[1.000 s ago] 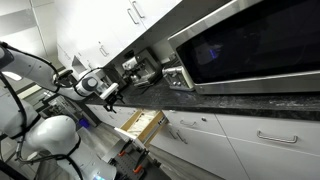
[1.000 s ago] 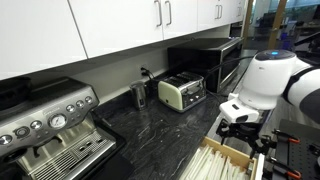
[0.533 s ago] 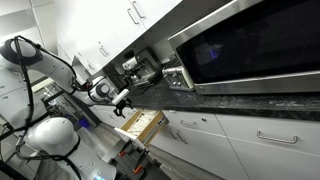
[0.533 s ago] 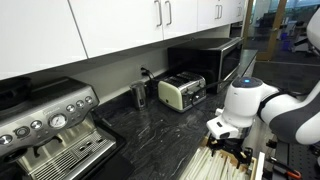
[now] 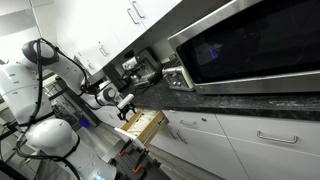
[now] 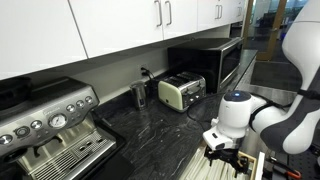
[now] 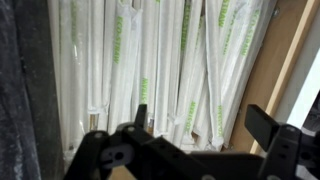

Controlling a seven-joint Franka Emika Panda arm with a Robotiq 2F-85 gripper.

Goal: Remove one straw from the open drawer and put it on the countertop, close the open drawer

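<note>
A white wrapped straw in the middle of the bundle (image 5: 139, 122) (image 7: 163, 98), between the countertop side and the drawer's wood side, will be grasped by my gripper.
The drawer (image 5: 143, 124) stands pulled out below the countertop (image 5: 215, 101), its pale wood box showing in both exterior views. It is packed with white paper-wrapped straws (image 7: 150, 60) with green print, also seen in an exterior view (image 6: 207, 168). My gripper (image 7: 203, 125) hangs open and empty just above the straws, its two dark fingers (image 7: 140, 115) spread over the bundle near the wood side wall (image 7: 275, 70). In the exterior views the gripper (image 5: 126, 106) (image 6: 226, 156) is low over the drawer. The drawer's white front shows, but its handle is hidden.
On the countertop (image 6: 150, 130) stand an espresso machine (image 6: 50, 125), a toaster (image 6: 182, 92), a metal jug (image 6: 139, 95) and a microwave (image 5: 250, 45). White cabinet fronts (image 5: 245, 140) run beside the drawer. The countertop's dark edge (image 7: 18, 90) lines the left of the wrist view.
The arm has swung over the open drawer and come down. The gripper now sits close above the straws, still open and empty.
</note>
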